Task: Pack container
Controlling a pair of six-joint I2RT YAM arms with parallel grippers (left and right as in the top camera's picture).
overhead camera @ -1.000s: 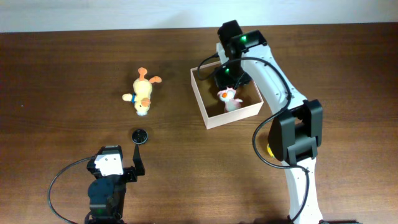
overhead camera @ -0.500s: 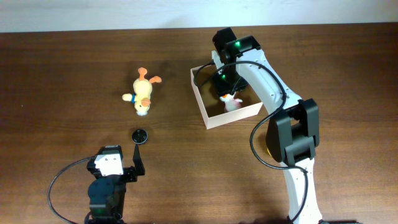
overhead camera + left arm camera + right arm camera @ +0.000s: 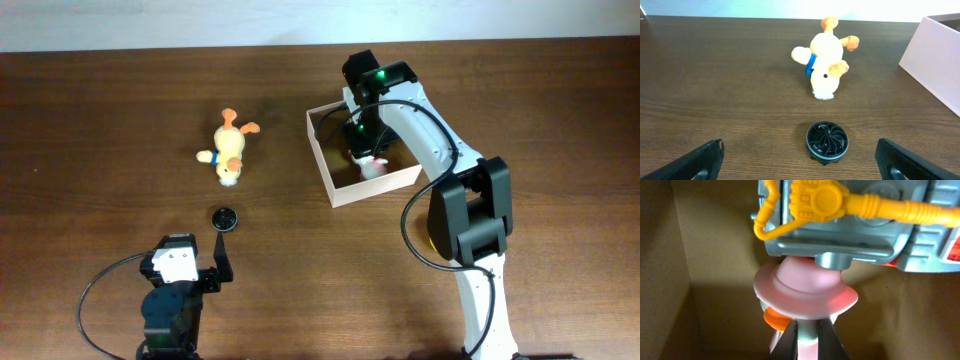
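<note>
The pink-white toy's hat is pressing on the grey and yellow toy in the middle of the container, so my right gripper will take the pink-white toy's body and move it into the container's near corner (image 3: 404,161).
The container (image 3: 329,178), a white-walled box with a tan inside, stands right of centre on the table. My right gripper (image 3: 363,143) reaches down into it. In the right wrist view that gripper (image 3: 807,332) is shut on a thin part of a pink-white toy (image 3: 805,287), whose orange bit shows at the left. Just behind it lies a grey and yellow plastic toy (image 3: 840,220). From overhead the pink-white toy (image 3: 372,166) shows below the gripper. My left gripper (image 3: 801,167) stands wide open at the near edge, with nothing between its fingers.
A yellow plush duck (image 3: 230,152) with a blue collar lies on its back left of the container; the left wrist view shows this duck (image 3: 825,67) ahead. A black round disc (image 3: 826,142) sits just before the left fingers. The container wall (image 3: 935,55) is at the right.
My right gripper sank a little into the container and its jaws went from half open to shut on the pink-white toy. The left arm, duck and disc stayed put.
</note>
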